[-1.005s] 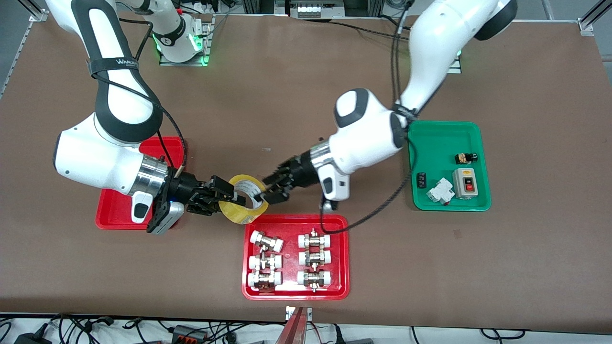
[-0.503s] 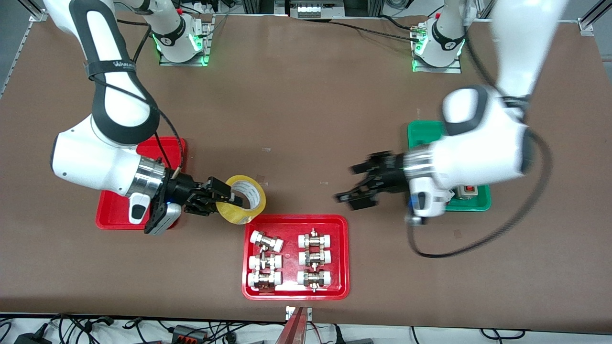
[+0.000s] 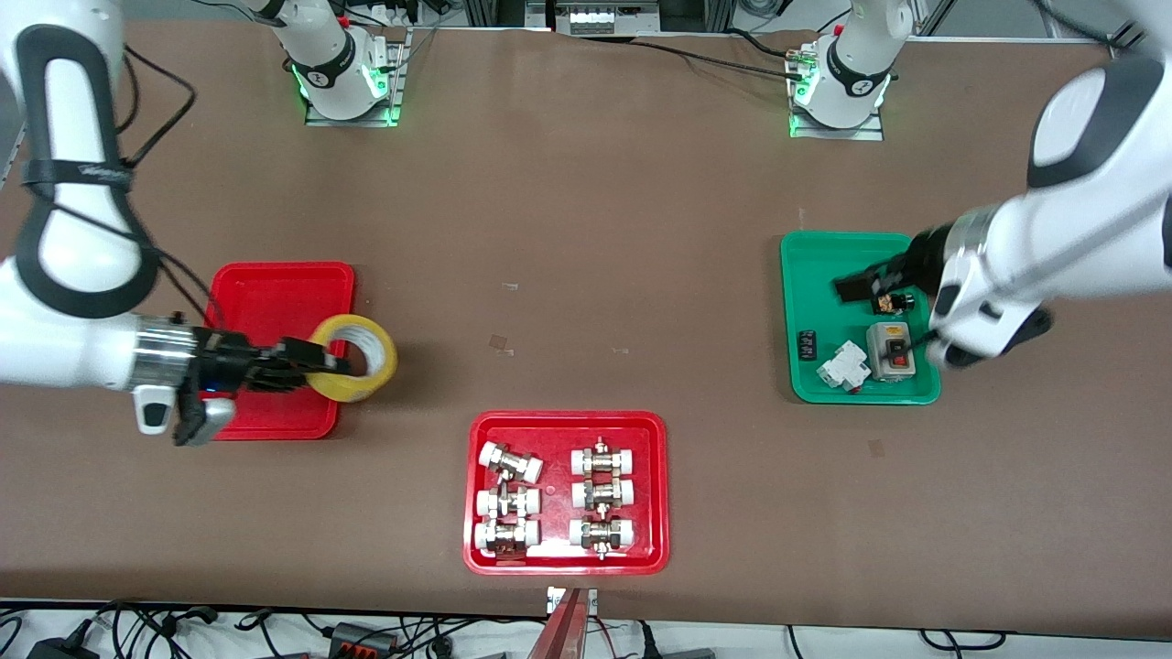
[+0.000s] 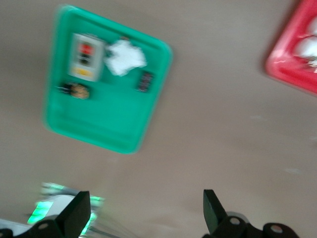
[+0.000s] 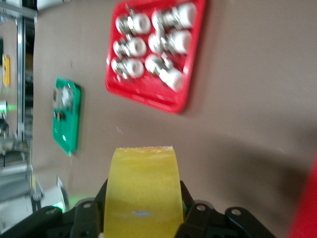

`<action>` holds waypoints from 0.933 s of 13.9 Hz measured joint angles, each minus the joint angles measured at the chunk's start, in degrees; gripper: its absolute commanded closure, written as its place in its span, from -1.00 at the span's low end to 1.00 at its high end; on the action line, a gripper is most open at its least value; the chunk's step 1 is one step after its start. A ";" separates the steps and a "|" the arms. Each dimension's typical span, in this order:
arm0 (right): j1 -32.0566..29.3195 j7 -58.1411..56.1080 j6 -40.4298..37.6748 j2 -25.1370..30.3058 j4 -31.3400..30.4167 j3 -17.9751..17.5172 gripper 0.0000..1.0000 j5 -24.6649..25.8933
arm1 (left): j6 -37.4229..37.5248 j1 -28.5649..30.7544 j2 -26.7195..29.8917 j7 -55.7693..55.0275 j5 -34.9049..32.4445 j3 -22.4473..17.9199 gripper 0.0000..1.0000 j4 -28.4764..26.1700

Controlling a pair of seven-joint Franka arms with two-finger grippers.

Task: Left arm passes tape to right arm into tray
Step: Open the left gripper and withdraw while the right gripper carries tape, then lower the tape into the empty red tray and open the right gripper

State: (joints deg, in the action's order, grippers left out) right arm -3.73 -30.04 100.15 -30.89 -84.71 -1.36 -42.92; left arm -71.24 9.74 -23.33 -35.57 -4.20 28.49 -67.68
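Next, my right gripper lets go of the yellow tape roll near the middle of the plain red tray [image 3: 280, 339].
My right gripper [image 3: 320, 362] is shut on the yellow tape roll [image 3: 383, 362] and holds it roughly flat, hole up, in the air, over the rim of the plain red tray [image 3: 275, 293] on the side toward the table's middle. In the right wrist view the tape [image 5: 142, 183] fills the space between my right gripper's [image 5: 142, 210] fingers. A strip of the plain red tray [image 5: 308, 208] shows at that view's edge. My left gripper [image 3: 877, 311] is open and empty over the green tray [image 3: 829, 265]. It is also open in the left wrist view [image 4: 143, 215].
The green tray [image 4: 124, 131] holds a switch box [image 3: 891, 351], a white breaker [image 3: 841, 366] and small dark parts. A red tray with white-capped metal fittings [image 3: 650, 430] lies nearer the front camera, mid-table. It also shows in the right wrist view [image 5: 148, 97].
My left gripper let go of the tape, opened and swung away to over the green tray. My right gripper carried the tape to the plain red tray's edge.
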 measured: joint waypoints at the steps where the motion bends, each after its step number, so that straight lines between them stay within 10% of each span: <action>1: -2.27 -3.02 -1.46 -0.17 -1.24 0.03 0.69 0.81 | 1.44 0.11 0.82 4.18 -3.16 -0.01 -1.00 -0.12; 4: -8.60 -12.79 -2.53 -1.03 -6.33 0.08 0.68 3.31 | 0.84 0.42 2.75 9.12 -5.46 -0.03 -1.00 -3.13; 10: -16.00 -28.72 -2.06 -7.58 -10.45 0.07 0.62 4.09 | -19.01 1.97 18.91 11.41 -4.95 2.28 -1.00 -28.96; 13: -16.75 -32.76 -0.51 -10.75 -10.43 0.02 0.21 3.89 | -20.42 6.81 21.31 20.88 -3.81 2.15 -1.00 -31.32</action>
State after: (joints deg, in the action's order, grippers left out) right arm -20.48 -62.80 99.64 -41.64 -95.14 -1.35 -39.03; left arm -91.67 16.54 -2.02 -14.68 -8.01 30.64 -99.00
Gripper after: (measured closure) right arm 0.471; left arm 0.000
